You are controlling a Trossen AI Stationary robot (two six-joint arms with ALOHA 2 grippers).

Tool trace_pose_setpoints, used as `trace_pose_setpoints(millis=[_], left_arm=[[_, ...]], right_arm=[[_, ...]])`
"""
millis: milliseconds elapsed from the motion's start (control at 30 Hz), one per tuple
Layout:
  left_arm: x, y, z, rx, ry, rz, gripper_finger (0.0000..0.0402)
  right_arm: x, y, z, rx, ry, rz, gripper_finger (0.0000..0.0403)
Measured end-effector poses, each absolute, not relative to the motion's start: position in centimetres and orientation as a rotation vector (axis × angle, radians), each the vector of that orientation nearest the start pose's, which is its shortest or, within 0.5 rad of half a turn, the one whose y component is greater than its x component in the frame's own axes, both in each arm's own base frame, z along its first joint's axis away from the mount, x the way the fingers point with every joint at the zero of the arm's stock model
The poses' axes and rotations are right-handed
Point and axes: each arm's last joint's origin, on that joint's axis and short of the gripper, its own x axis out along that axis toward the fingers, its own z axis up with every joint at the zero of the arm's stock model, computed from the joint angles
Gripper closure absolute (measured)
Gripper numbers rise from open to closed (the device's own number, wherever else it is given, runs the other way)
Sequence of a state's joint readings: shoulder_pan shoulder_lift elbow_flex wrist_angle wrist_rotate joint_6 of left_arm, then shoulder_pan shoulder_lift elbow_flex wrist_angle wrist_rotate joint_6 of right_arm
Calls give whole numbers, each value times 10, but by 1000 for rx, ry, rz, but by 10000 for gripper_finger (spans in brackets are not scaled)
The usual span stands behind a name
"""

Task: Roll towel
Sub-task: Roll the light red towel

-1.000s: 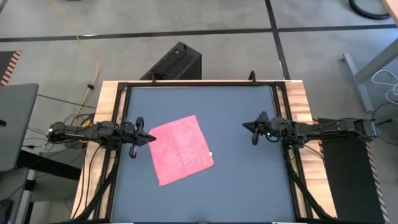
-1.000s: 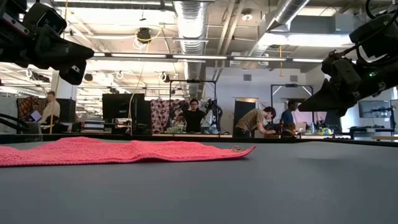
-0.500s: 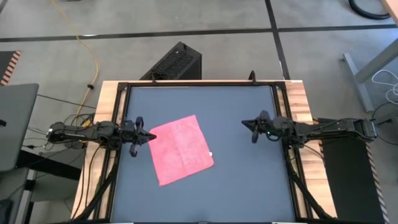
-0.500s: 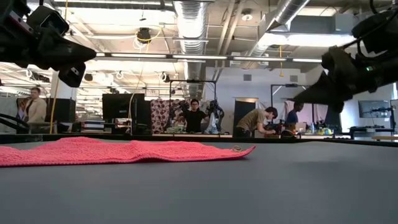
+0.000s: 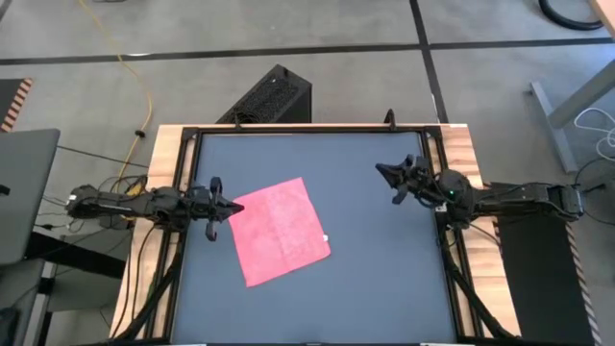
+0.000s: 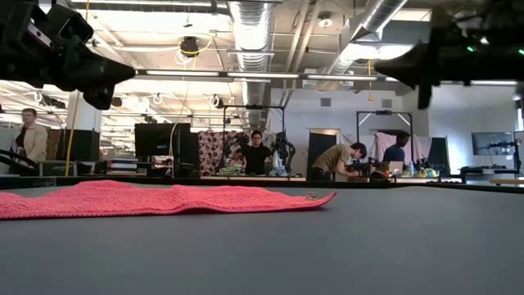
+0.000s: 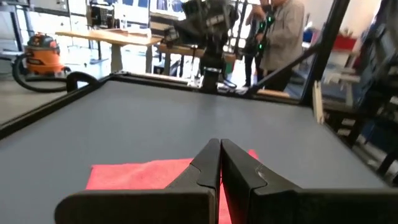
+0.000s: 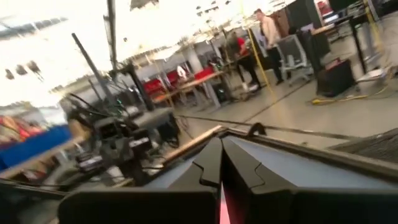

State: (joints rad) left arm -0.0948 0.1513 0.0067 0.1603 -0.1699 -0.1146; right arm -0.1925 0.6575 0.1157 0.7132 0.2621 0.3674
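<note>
The towel's corner [image 5: 327,253] [image 7: 252,154] beside the white tag is the next spot for my left gripper, which I need to move there and then close on it.
The pinkish-red towel [image 5: 280,231] lies spread flat on the dark tabletop, left of centre, turned like a diamond; in the low view the towel [image 6: 155,199] shows as a low flat strip. A tiny white tag [image 5: 326,238] sits at its right edge. My left gripper [image 5: 236,207] hovers shut above the table's left edge, pointing level at the towel's left corner; in its wrist view my left gripper [image 7: 220,144] has its fingertips together over the towel [image 7: 143,174]. My right gripper [image 5: 380,169] is shut, raised high at the right side, far from the towel.
A black frame and wooden rails [image 5: 459,173] border the table. Bare dark tabletop [image 5: 384,279] stretches right of and in front of the towel. People stand at benches [image 6: 340,160] in the room beyond the far edge.
My right gripper has risen and tipped its fingers upward from a downward slant to about level, drifting a little toward the table's far edge. It stays shut. The towel has not moved.
</note>
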Motion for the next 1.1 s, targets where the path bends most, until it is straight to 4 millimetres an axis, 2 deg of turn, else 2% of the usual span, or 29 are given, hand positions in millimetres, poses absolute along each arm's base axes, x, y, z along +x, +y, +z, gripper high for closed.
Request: trace_pose_setpoints(millis=[100,267,367,433,567,733,900,1000,1100], left_arm=[[112,-6,166,-80,14,73,401],[122,-7,162,-121,79,76,401],[132,-8,168,-179,135,65,401],[141,-11,176,-205,157,50,401],[160,-19,181,-174,252,38,401],[196,-32,191,-83,325,35,401],[245,-48,199,-3,363,-3,401],[278,-56,196,22,406,-8,401],[312,-64,193,31,435,-29,397]], right_arm=[[164,-41,224,283,-151,-407,364],[225,-53,243,99,114,-303,331],[263,-59,240,-11,259,-193,312],[286,-62,242,-68,297,-121,302],[316,-63,237,-114,453,-12,291],[325,-51,237,-145,656,76,290],[312,-33,245,-155,734,137,293],[300,-25,254,-152,762,157,295],[288,-18,251,-133,766,168,296]])
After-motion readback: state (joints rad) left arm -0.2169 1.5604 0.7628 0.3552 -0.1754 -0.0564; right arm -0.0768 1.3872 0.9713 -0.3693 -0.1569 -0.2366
